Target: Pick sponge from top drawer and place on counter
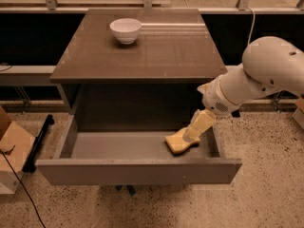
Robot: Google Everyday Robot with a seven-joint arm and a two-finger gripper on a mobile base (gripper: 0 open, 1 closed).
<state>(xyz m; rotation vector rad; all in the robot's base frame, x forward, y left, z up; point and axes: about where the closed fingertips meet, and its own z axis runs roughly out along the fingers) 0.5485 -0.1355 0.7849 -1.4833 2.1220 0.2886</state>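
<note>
The robot's gripper needs to close on the end of the yellow sponge [191, 139] nearest the white arm, inside the open top drawer.
The yellow sponge [176, 146] lies on the grey floor of the open top drawer [118, 147], at its right end close to the front panel. My gripper [191, 136] reaches down into the drawer from the right on the white arm [266, 75]. Its pale yellow tip is at the sponge's right top edge, touching or nearly touching it. The glossy grey-brown counter [156, 51] lies above the drawer.
A white bowl [126, 30] stands on the counter at the back left. A cardboard box [12, 153] and a black cable [19, 194] lie on the floor left of the drawer. A black bar [39, 141] lies by the drawer's left side.
</note>
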